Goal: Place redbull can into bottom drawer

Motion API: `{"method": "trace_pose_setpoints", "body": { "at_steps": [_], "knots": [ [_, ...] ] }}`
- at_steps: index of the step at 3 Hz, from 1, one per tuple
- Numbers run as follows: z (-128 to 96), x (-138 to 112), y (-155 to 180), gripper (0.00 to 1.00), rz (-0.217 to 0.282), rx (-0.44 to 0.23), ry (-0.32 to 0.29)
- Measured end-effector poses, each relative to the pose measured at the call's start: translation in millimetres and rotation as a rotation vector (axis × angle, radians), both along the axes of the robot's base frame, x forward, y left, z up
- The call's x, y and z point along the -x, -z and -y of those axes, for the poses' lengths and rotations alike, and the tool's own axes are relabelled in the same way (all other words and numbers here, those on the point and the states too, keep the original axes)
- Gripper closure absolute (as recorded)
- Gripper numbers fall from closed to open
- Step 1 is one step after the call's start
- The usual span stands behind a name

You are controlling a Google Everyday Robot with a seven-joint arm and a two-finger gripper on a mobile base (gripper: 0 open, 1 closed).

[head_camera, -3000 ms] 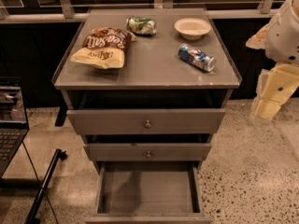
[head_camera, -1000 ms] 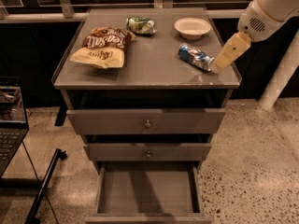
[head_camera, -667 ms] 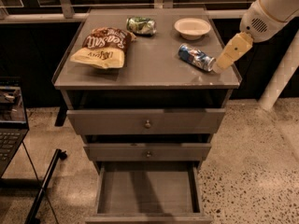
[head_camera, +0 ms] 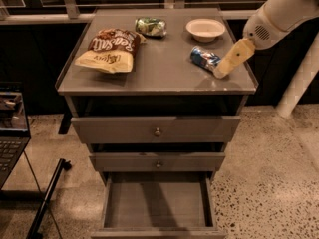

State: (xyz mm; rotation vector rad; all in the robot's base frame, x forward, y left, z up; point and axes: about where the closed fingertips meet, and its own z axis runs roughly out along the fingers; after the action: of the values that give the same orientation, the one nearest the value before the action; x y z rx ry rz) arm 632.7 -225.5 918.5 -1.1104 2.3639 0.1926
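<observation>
My gripper next should close over the middle of the redbull can (head_camera: 207,60) in front of the white bowl.
The redbull can (head_camera: 204,59) lies on its side on the right part of the grey cabinet top (head_camera: 159,73), just in front of the white bowl. My gripper (head_camera: 222,71) reaches down from the upper right, and its tan tip is at the can's right end, touching or nearly touching it. The bottom drawer (head_camera: 157,205) is pulled out at the foot of the cabinet, and its grey floor is bare.
A white bowl (head_camera: 205,29) sits at the back right of the top. A crumpled green can (head_camera: 150,26) lies at the back middle. A brown chip bag (head_camera: 110,49) lies on the left. Two knobbed drawers (head_camera: 157,131) are shut. A laptop (head_camera: 11,128) is at the left.
My gripper has come from the far right, over the cabinet top, and has edged left and down to the can's right end. The can has not moved.
</observation>
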Motion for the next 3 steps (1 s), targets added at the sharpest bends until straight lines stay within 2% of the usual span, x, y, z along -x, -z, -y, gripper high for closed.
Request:
{"method": "trace_pose_setpoints", "body": {
  "at_steps": [1, 2, 3],
  "knots": [
    [-36.5, -18.1, 11.1, 0.0, 0.037, -0.095, -0.083],
    [-72.8, -29.5, 17.8, 0.0, 0.066, -0.163, -0.161],
    [-92.3, -39.4, 24.2, 0.0, 0.098, -0.197, -0.172]
  ]
}}
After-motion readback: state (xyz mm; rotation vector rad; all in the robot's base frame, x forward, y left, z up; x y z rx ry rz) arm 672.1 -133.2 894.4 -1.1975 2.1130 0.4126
